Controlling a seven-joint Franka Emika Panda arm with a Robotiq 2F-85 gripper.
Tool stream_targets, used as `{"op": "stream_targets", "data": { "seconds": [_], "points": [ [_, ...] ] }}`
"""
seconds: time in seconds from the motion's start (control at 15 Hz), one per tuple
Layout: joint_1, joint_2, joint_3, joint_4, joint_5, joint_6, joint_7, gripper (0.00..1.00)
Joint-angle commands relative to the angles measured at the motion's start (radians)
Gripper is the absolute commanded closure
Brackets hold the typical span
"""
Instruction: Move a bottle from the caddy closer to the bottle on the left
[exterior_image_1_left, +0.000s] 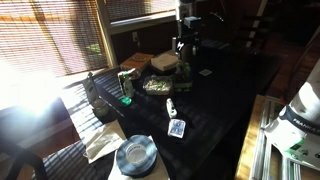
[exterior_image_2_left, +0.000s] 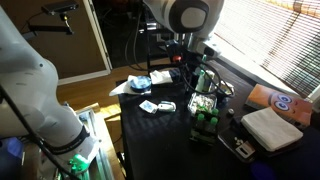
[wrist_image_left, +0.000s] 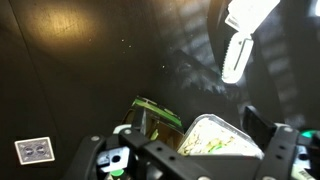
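Next, my gripper should go to the bottle's green cap (exterior_image_1_left: 185, 68) in the caddy, with its fingers on either side of the cap, and close there.
The caddy (exterior_image_1_left: 182, 81) is a green cardboard carrier with green bottles (exterior_image_2_left: 205, 121) in it, on a dark table. It shows in the wrist view (wrist_image_left: 156, 114) just under the camera. A tall bottle (exterior_image_1_left: 128, 89) stands on the table to the caddy's left, near the window. My gripper (exterior_image_1_left: 183, 62) hangs above the table behind the caddy and a foil food tray (exterior_image_1_left: 157, 86). In the wrist view the gripper (wrist_image_left: 185, 152) is open and empty, with the food tray (wrist_image_left: 222, 136) showing between its fingers below.
A small white brush (wrist_image_left: 238, 52) lies on the table in front of the tray. A card pack (exterior_image_1_left: 177, 128) and a grey roll of tape (exterior_image_1_left: 135, 155) sit nearer the front edge. An orange box (exterior_image_2_left: 271, 129) sits at the table's end. The table (exterior_image_1_left: 215, 105) is dark.
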Motion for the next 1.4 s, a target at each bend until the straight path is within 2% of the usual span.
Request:
{"op": "stream_targets", "data": {
  "seconds": [0.0, 0.13, 0.27, 0.33, 0.4, 0.53, 0.6, 0.67, 0.73, 0.93, 1.2, 1.33],
  "points": [
    [-0.029, 0.030, -0.055, 0.008, 0.159, -0.037, -0.273, 0.00],
    [-0.054, 0.034, -0.084, -0.002, 0.254, -0.053, -0.425, 0.00],
    [-0.073, 0.039, -0.104, 0.009, 0.336, -0.119, -0.539, 0.00],
    [-0.076, 0.040, -0.109, 0.023, 0.345, -0.172, -0.537, 0.00],
    [-0.065, 0.037, -0.105, 0.002, 0.290, -0.103, -0.482, 0.00],
    [-0.075, 0.037, -0.112, 0.007, 0.313, -0.141, -0.512, 0.00],
    [-0.066, 0.016, -0.104, -0.004, 0.312, -0.100, -0.512, 0.00],
    [-0.061, -0.008, -0.099, -0.027, 0.338, -0.010, -0.569, 0.00],
    [-0.059, -0.015, -0.096, -0.030, 0.356, 0.024, -0.593, 0.00],
    [-0.049, -0.047, -0.091, -0.065, 0.326, 0.152, -0.689, 0.00],
    [-0.045, -0.077, -0.105, -0.102, 0.406, 0.246, -0.933, 0.00],
    [-0.043, -0.075, -0.111, -0.116, 0.366, 0.265, -1.041, 0.00]
  ]
}}
